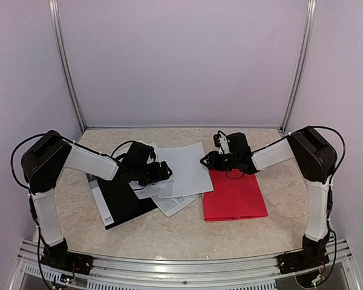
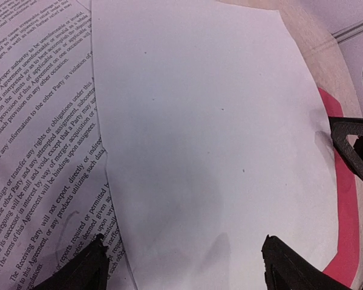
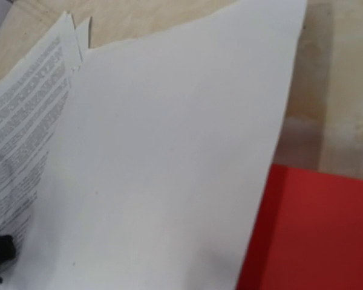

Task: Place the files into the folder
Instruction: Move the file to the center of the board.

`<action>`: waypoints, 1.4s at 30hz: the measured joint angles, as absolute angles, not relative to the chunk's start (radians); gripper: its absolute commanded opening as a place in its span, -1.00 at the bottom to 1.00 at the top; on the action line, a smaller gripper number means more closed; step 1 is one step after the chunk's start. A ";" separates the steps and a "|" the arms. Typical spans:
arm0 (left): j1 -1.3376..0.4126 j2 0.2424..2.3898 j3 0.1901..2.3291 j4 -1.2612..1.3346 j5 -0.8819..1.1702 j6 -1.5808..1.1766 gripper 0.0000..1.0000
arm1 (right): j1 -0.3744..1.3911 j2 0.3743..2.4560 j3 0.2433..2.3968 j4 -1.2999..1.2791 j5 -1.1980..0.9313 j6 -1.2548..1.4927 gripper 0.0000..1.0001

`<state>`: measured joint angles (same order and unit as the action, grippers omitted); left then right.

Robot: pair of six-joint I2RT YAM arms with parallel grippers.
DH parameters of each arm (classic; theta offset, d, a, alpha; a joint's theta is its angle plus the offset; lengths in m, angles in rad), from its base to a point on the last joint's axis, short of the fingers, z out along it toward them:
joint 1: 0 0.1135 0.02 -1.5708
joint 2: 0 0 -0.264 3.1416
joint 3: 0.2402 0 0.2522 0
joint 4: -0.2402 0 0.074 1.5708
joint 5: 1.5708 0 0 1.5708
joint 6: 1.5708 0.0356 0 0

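Note:
The red folder lies shut, so I should next use my left gripper to grab the cover's near edge [image 1: 221, 218], at the end that is closer to the files.
The files lie at mid-table: a nearly blank white sheet [image 1: 184, 166] [image 2: 212, 139] [image 3: 163, 175] on top of printed sheets [image 1: 175, 205] [image 2: 42, 139] [image 3: 18, 139]. The red folder [image 1: 233, 196] [image 2: 345, 199] [image 3: 314, 235] lies shut to their right, with the blank sheet's right edge overlapping it. My left gripper [image 1: 163, 172] [image 2: 184, 240] hovers open over the blank sheet's left part, its fingers apart on either side. My right gripper [image 1: 204, 161] sits at that sheet's right edge; one of its fingers [image 2: 351, 145] touches the dented edge. Its own fingers do not show in the right wrist view.
A black folder cover [image 1: 121, 202] lies at the left under the printed sheets. The beige table [image 1: 169, 235] ends in a metal rail at the near edge. White walls close in the back and both sides.

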<state>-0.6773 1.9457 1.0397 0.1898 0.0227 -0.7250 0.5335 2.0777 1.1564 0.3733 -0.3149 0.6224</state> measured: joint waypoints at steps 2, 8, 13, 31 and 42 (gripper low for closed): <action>-0.681 1.916 1.010 0.182 -0.002 -0.723 0.70 | 0.538 2.078 1.155 0.379 -0.322 0.631 -0.53; -0.722 1.762 0.920 0.121 -0.136 -0.706 0.72 | 0.581 2.084 1.164 0.375 -0.328 0.625 -0.64; -0.760 1.613 0.875 0.062 -0.256 -0.691 0.75 | 0.653 2.138 1.238 0.334 -0.321 0.599 -0.65; -0.808 1.403 0.845 -0.059 -0.450 -0.582 0.97 | 0.754 2.007 1.234 0.097 -0.119 0.408 0.99; -0.923 1.472 0.853 0.085 -0.338 -0.397 0.97 | 0.727 1.598 0.973 0.093 0.028 0.365 0.99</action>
<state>-0.9234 1.4719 0.8532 0.0849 -0.3382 -0.3973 0.7273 1.5982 0.9730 0.0925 0.0277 0.3649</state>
